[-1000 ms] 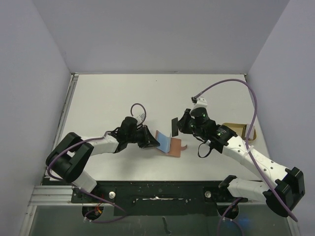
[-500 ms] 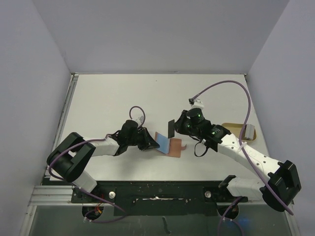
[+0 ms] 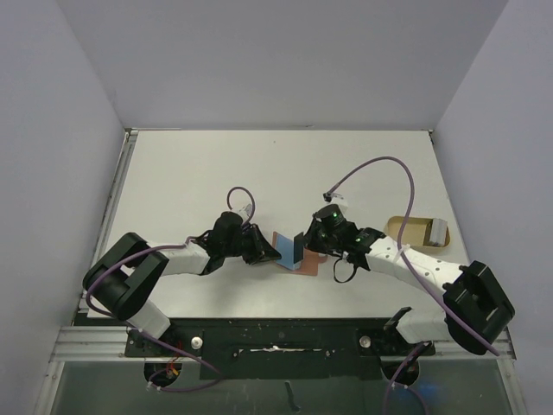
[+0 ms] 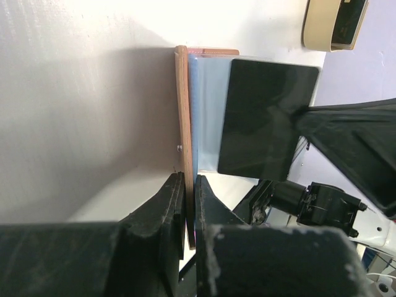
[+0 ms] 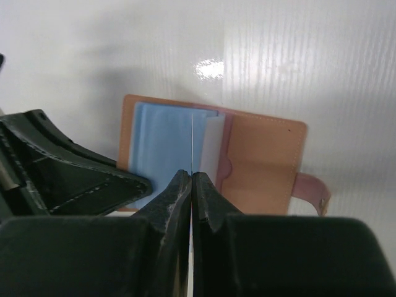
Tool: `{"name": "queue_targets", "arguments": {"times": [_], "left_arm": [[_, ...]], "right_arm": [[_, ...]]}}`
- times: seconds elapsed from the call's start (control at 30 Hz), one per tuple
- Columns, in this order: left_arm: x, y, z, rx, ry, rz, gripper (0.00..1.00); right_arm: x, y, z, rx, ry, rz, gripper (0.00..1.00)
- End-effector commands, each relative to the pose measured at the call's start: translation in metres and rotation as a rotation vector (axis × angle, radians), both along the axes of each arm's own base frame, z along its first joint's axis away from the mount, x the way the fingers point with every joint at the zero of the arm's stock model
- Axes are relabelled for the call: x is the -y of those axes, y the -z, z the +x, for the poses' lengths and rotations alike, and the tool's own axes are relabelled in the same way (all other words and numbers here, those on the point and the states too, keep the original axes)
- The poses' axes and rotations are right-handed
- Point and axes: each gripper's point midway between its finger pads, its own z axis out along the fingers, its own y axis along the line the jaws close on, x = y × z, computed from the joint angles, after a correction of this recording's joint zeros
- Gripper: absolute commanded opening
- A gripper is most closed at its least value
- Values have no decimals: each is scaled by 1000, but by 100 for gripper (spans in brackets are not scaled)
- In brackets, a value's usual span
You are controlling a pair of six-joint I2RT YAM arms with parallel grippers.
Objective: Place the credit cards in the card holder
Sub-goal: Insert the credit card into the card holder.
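The card holder's flap stands steep beside the dark credit card. My left gripper needs to open, let the flap down flatter and pinch the flap's outer edge [image 4: 185, 139].
The card holder [image 3: 308, 261] lies open on the table, a reddish-brown wallet with a snap tab [image 5: 312, 192]. My left gripper [image 3: 268, 251] is shut on its left flap [image 4: 181, 111] and holds that flap upright. Blue-tinted plastic sleeves sit against that flap's inner side. My right gripper [image 3: 309, 242] is shut on a credit card [image 4: 266, 117], dark from the left wrist view and a thin edge-on line [image 5: 192, 139] in the right wrist view. That card stands on edge over the wallet's fold, beside the blue sleeves. Whether its lower edge is inside a pocket is hidden.
A tan oval tray [image 3: 413, 231] lies right of the wallet, under the right arm's purple cable, with a grey thing [image 3: 440, 233] at its end. Walls close the table's left, back and right. Both arm bases stand along the near edge.
My right gripper has carried the dark card down and left, from above the wallet's right side to over its fold. The left gripper and the raised flap have barely moved.
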Motion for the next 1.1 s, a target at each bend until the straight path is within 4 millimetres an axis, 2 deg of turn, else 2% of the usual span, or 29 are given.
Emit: {"name": "queue_targets", "arguments": {"times": [0.0, 0.3, 0.57, 0.83, 1.07], "left_arm": [[8, -13, 9, 54, 1, -40, 0], [1, -11, 7, 50, -37, -30, 0], [-1, -5, 3, 32, -27, -18, 0], [-1, -5, 2, 42, -9, -4, 18], [-7, -1, 1, 55, -2, 40, 24]], "right_arm": [[-1, 1, 2, 26, 14, 6, 0], [17, 18, -9, -6, 22, -74, 0], [24, 27, -14, 9, 1, -88, 0], [27, 36, -13, -1, -17, -131, 0], [30, 42, -14, 14, -34, -144, 0]]}}
